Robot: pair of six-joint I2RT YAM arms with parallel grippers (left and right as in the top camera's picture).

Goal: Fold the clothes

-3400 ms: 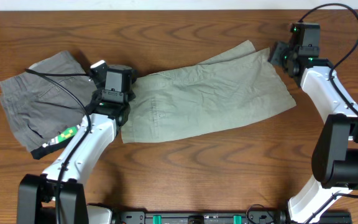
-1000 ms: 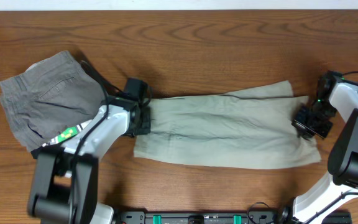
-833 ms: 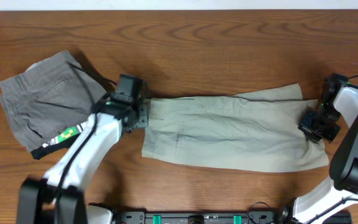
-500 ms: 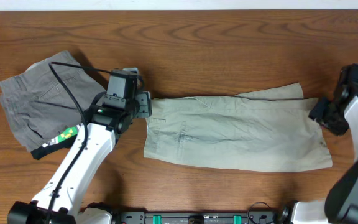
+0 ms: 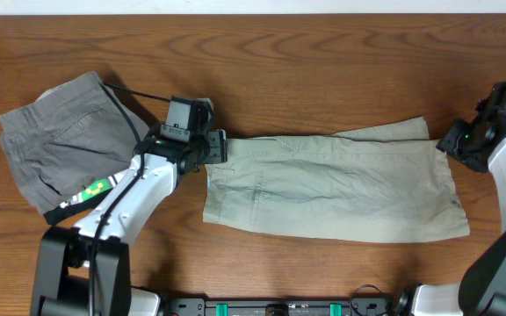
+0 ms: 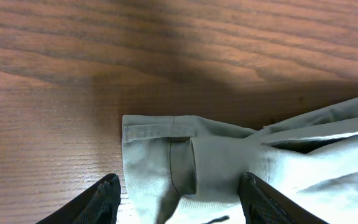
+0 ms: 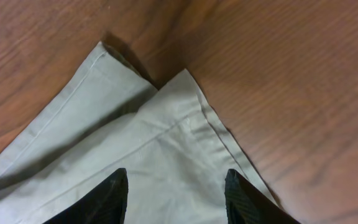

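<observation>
The robot's right gripper should next close on the top leg's upper hem corner (image 5: 435, 143) (image 7: 183, 96) of the khaki-green shorts, just in front of the under leg's corner.
The clothes (image 5: 332, 186), a pale khaki-green pair of shorts, lie spread flat across the middle of the table, waistband to the left and leg hems to the right. My left gripper (image 5: 220, 147) hovers open at the waistband's upper left corner. In the left wrist view the waistband (image 6: 185, 155) lies loose between and beyond the spread fingers (image 6: 101, 200) of the left gripper (image 6: 180, 198). My right gripper (image 5: 451, 146) is open just off the upper right hem. The right wrist view has the right gripper (image 7: 176, 191) above the two hem corners (image 7: 179, 118), gripping nothing.
A darker grey pair of shorts (image 5: 64, 145) with a black waistband lies crumpled at the left, partly under the left arm and its cable. Bare wooden table (image 5: 306, 61) shows behind and in front of the khaki cloth.
Both grippers have opened and let go of the clothes. The left one shifted right; the right one drew back to the right. The cloth stays flat.
</observation>
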